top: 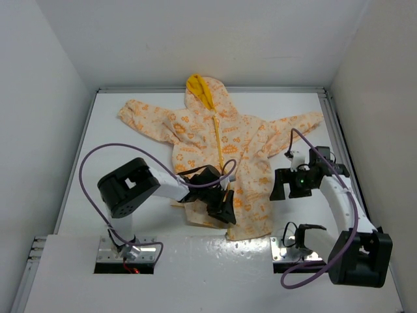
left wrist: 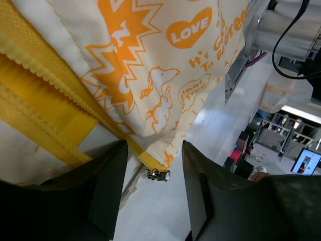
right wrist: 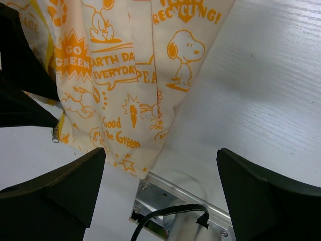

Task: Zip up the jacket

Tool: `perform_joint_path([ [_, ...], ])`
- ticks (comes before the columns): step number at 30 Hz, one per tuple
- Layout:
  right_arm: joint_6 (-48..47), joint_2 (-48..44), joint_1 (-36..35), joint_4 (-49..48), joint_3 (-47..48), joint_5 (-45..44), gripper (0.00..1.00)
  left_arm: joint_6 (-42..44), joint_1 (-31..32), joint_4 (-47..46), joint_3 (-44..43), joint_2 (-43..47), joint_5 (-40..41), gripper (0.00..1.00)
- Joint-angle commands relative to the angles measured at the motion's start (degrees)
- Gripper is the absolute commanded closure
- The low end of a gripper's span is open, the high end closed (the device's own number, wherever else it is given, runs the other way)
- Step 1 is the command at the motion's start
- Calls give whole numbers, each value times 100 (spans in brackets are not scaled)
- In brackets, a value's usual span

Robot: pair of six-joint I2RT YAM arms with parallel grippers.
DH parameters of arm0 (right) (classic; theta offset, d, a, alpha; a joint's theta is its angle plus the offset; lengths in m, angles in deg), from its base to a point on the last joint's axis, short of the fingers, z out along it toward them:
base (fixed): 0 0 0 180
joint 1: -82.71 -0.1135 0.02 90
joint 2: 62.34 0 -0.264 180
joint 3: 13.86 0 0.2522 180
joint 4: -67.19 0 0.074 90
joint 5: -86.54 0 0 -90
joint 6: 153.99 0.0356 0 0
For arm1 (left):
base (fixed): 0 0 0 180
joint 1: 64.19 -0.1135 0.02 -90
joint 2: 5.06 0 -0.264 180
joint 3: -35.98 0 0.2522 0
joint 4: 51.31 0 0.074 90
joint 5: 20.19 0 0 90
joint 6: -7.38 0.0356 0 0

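Observation:
The zipper slider is far from the robot's right gripper, so the left gripper should pinch the jacket's zipper edge farther up [left wrist: 93,100] and raise it toward the right gripper.
The jacket [top: 244,140] lies flat on the white table, hood at the far side, cream with orange prints, yellow zipper [top: 218,140] down its front. My left gripper [top: 227,207] is open over the jacket's bottom hem at the zipper's lower end. In the left wrist view the small metal zipper slider [left wrist: 158,174] sits between the open fingers [left wrist: 103,186], untouched, at the end of the yellow zipper tape [left wrist: 55,90]. My right gripper [top: 285,186] is open and empty just right of the jacket's lower right panel [right wrist: 125,75].
White walls enclose the table on three sides. Metal base plates [top: 296,251] and purple cables [top: 98,163] lie at the near edge. A base plate with a black cable [right wrist: 175,213] shows below the right gripper.

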State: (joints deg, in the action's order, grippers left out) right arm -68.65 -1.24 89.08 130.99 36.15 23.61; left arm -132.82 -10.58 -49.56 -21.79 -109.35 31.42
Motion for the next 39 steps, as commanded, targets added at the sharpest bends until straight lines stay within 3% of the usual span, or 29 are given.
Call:
perform_joint_path([
  [1,-183,-230,101,84,163,149,8,-149,124,84,-73,-118,323,46],
  [4,-236,-327,127,181,128,211,8,-8,124,419,23,171,666,43],
  [9,-245,-450,119,225,84,360,7,-8,124,929,375,839,1376,25],
  [12,-237,-450,119,129,67,439,7,-87,124,893,463,910,1571,24],
  [24,-104,-266,119,23,163,484,6,-140,53,165,-819,-926,1018,28],
  [31,-193,-169,119,76,260,711,7,175,1,-83,-767,-349,701,56],
  [35,-245,-204,93,111,260,1361,7,440,-271,321,-635,398,701,85],
  [36,-324,-221,40,120,260,1736,7,493,-411,409,-635,505,701,97],
  [39,-403,-335,-197,190,286,2012,10,555,-614,734,-810,717,763,100],
])
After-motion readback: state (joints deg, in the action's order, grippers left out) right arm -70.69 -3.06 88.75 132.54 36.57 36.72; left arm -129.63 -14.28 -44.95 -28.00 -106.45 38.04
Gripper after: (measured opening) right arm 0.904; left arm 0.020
